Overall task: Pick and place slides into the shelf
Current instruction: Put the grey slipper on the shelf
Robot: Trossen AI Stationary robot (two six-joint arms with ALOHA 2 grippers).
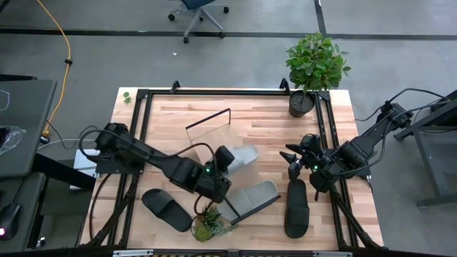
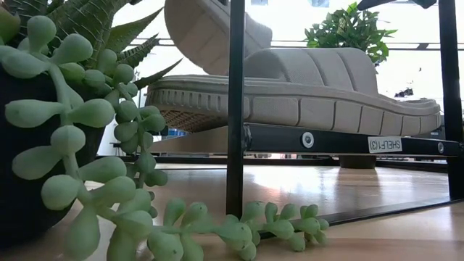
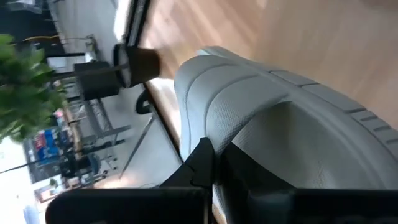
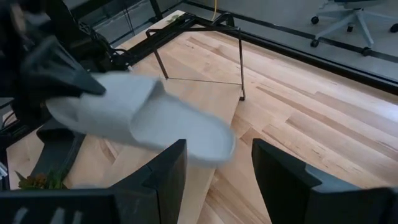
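Observation:
Next, I release the light grey slide from my left gripper on the shelf (image 1: 241, 174), alongside the second grey slide's far edge. The held slide now hangs tilted over the shelf.
My left gripper (image 1: 227, 158) is shut on a light grey slide (image 1: 246, 157) that hangs tilted over the shelf (image 1: 214, 139), a light board with black rod ends. The right wrist view shows this slide (image 4: 143, 115) in the air above the board (image 4: 205, 93). A second grey slide (image 1: 258, 196) lies sole down on the shelf's near end, and in the low view (image 2: 304, 87) it sits beneath the held one (image 2: 210, 32). One black slide (image 1: 166, 209) lies on the table at the near left, another (image 1: 296, 207) at the near right. Above that one my right gripper (image 1: 293, 160) waits open. My left gripper pinches the grey slide at its strap end, by the edge of the ribbed strap (image 3: 214, 134), between its two fingers (image 3: 202, 162). It comes from the table's left, slanting down. The slide is lifted clear and tilted, its free end (image 4: 214, 140) pointing toward the table's right.
A small succulent pot (image 1: 207, 223) stands at the near edge beside the shelf's near rod frame (image 1: 250, 207). A large potted plant (image 1: 312, 68) stands at the far right corner. Bare tabletop lies between the shelf and the right arm.

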